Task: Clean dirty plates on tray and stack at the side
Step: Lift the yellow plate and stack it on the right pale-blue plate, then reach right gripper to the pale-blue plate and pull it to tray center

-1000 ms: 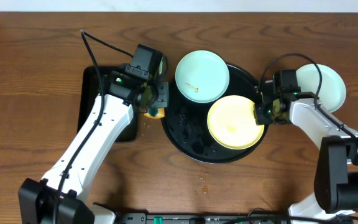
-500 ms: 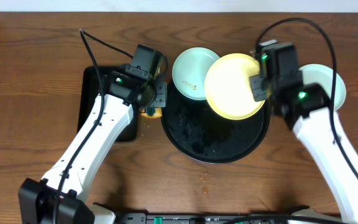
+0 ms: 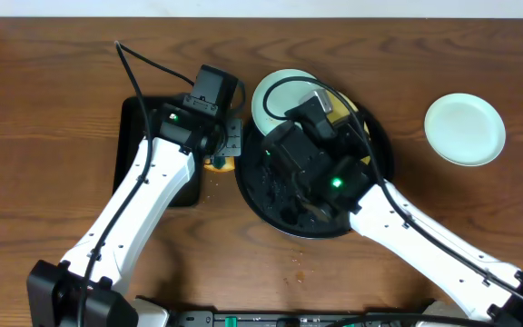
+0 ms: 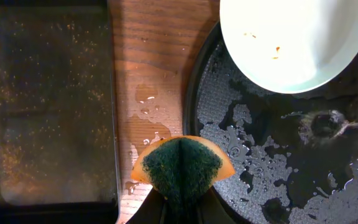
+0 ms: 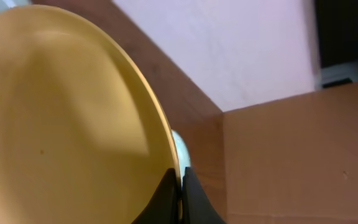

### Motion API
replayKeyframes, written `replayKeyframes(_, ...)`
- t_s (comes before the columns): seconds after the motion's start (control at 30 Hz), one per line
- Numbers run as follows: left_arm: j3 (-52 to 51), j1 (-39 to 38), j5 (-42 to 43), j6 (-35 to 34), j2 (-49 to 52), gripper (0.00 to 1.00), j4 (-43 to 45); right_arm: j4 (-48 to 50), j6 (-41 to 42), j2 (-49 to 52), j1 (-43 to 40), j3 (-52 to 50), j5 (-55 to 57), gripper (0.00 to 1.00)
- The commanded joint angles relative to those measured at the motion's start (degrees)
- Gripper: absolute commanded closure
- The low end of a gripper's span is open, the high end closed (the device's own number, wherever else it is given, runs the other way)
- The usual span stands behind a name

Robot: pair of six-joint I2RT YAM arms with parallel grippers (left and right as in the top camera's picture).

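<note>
The robot's right gripper should release the pale yellow plate on top of the mint plate [image 3: 464, 129] [image 5: 179, 154], away from the round tray. The yellow plate is now tilted above the tray.
The round black tray [image 3: 284, 213] lies mid-table, wet. My right gripper [image 5: 180, 200] is shut on the rim of the pale yellow plate [image 5: 67, 124] and holds it tilted on edge above the tray. In the overhead view only a sliver of that plate [image 3: 340, 104] shows past the arm. A mint plate [image 3: 271, 95] with brown specks [image 4: 294, 40] rests on the tray's far left rim. A second mint plate [image 3: 465, 129] lies on the table at the right. My left gripper [image 4: 182, 208] is shut on a green-and-orange sponge [image 4: 182, 165] at the tray's left edge [image 4: 194, 124].
A smaller rectangular black tray [image 3: 139, 145] lies left of the round one, also in the left wrist view [image 4: 48, 106]. Water drops sit on the wood between the trays [image 4: 145, 102]. My right arm [image 3: 398, 227] crosses the round tray.
My right gripper lifted the yellow plate off the round tray, swung it leftward and tipped it on edge. The right arm now covers the tray. The left arm has not moved.
</note>
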Motion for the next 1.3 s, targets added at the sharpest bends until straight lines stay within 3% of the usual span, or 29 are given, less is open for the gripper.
replayKeyframes(0.0, -0.42, 0.2, -0.79, 0.55, 0.57, 0.92, -0.13, 1.9, -0.57, 0.07, -5.73, -0.09, -14.1, 0.99)
replayKeyframes(0.2, -0.42, 0.2, -0.76, 0.55, 0.57, 0.92, -0.13, 2.8, 2.95, -0.09, -23.8, 2.1, -39.54, 0.99)
replayKeyframes(0.4, -0.42, 0.2, -0.76, 0.55, 0.57, 0.92, -0.13, 4.26, 4.9, 1.33, -51.98, 2.16, -64.89, 0.99)
replayKeyframes(0.5, -0.42, 0.2, -0.76, 0.55, 0.55, 0.92, -0.11, 6.82, 4.92, 4.63, -65.11, 2.16, -71.56, 0.99)
replayKeyframes(0.67, -0.42, 0.2, -0.76, 0.55, 0.57, 0.92, -0.52, 11.06, 4.92, 13.46, -78.27, 2.16, -76.91, 0.99)
replayKeyframes(0.8, -0.42, 0.2, -0.76, 0.55, 0.57, 0.92, -0.55, 15.08, 4.87, 21.29, -82.77, 2.16, -83.01, 0.97)
replayKeyframes(0.87, -0.42, 0.2, -0.76, 0.57, 0.57, 0.92, -0.55, 16.83, 4.85, 24.37, -83.58, 2.16, -83.84, 0.91)
replayKeyframes(0.93, -0.42, 0.2, -0.79, 0.57, 0.57, 0.92, -0.55, 18.12, 4.81, 25.94, -83.67, 2.16, -83.87, 0.69)
replayKeyframes(1.03, -0.42, 0.2, -0.79, 0.57, 0.57, 0.93, -0.55, 19.26, 4.61, 25.99, -83.21, 2.82, -87.91, 0.57)
replayKeyframes(1.27, -0.42, 0.2, -0.81, 0.57, 0.57, 0.92, -0.55, 2.62, -2.1, 23.78, -76.94, 16.17, -91.65, 0.5)
